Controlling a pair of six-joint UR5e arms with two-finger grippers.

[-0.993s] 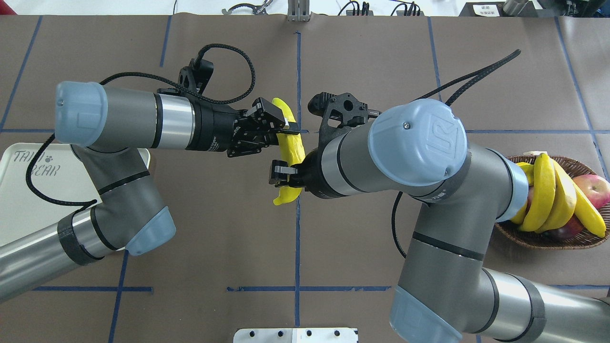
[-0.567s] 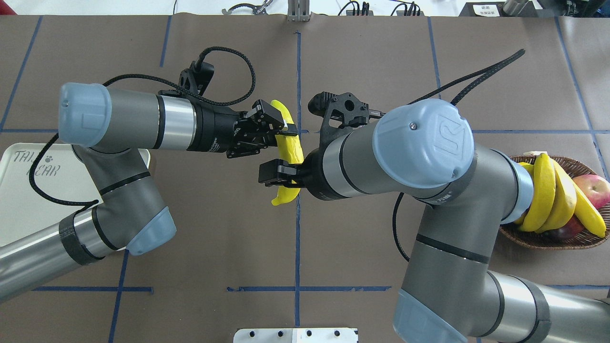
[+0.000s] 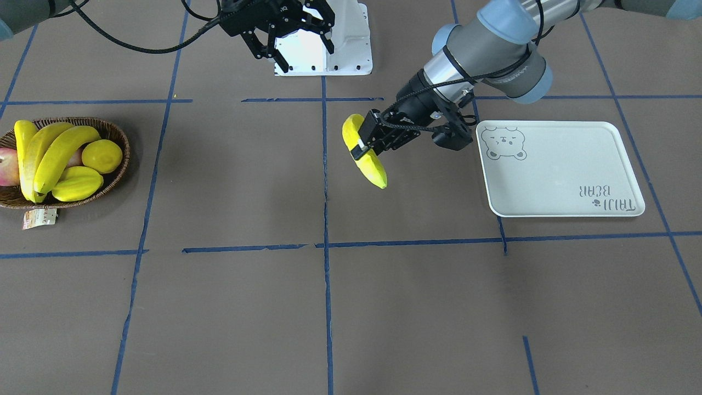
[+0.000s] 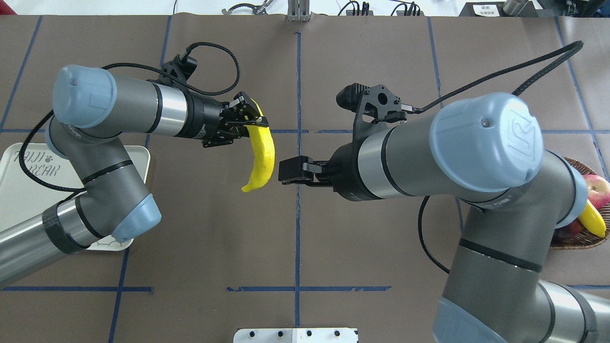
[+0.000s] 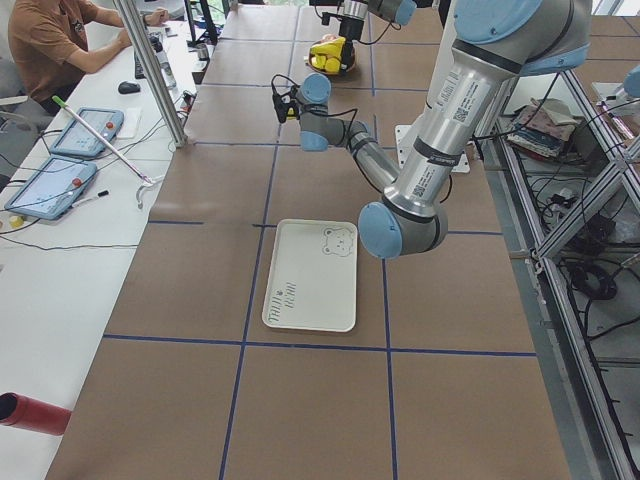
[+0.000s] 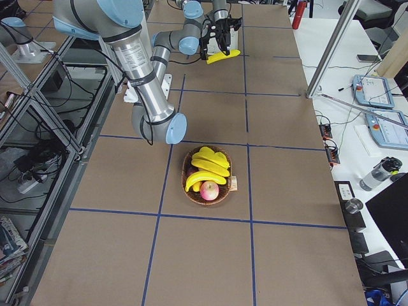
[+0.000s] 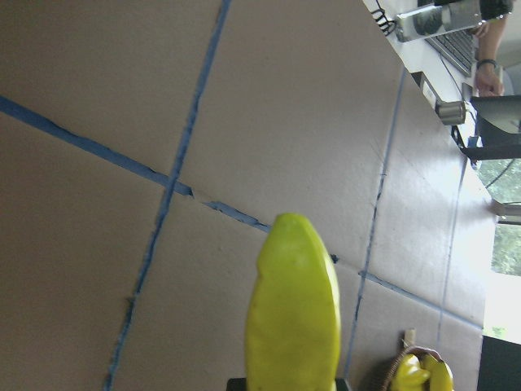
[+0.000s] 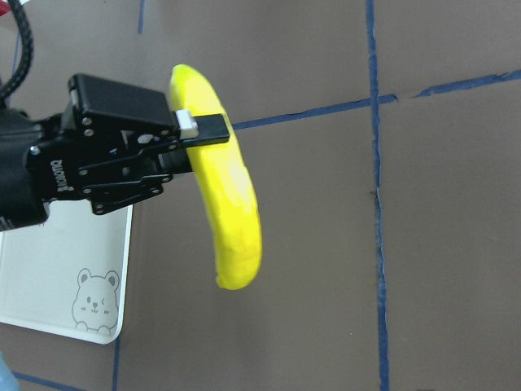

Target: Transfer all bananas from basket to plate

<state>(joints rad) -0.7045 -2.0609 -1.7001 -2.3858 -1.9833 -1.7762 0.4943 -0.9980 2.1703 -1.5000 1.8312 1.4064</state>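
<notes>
The yellow banana will go down from my left gripper onto the white plate's lettered end (image 3: pixel 604 165), opposite the bear face.
My left gripper (image 4: pixel 255 125) is shut on the top end of a yellow banana (image 4: pixel 262 157), which hangs curved above the table near the centre line. In the front view that banana (image 3: pixel 368 162) is a short way from the white bear-face plate (image 3: pixel 559 170), which has nothing on it. My right gripper (image 4: pixel 286 171) is open and holds nothing, a small gap to the banana's right. The wicker basket (image 3: pixel 118 164) holds three more bananas (image 3: pixel 49 153). The right wrist view shows the held banana (image 8: pixel 232 212) and the plate's corner (image 8: pixel 65 277).
The basket also holds a lemon (image 3: pixel 101 155), a starfruit (image 3: pixel 77 184) and an apple (image 3: pixel 8 164), with a paper tag (image 3: pixel 39 218) at its rim. The white robot base (image 3: pixel 323 49) is at the near edge. My left elbow overhangs the plate (image 4: pixel 14 190).
My right gripper has opened, let go of the banana and pulled back to the right. The left gripper keeps the banana and has carried it left, toward the plate.
</notes>
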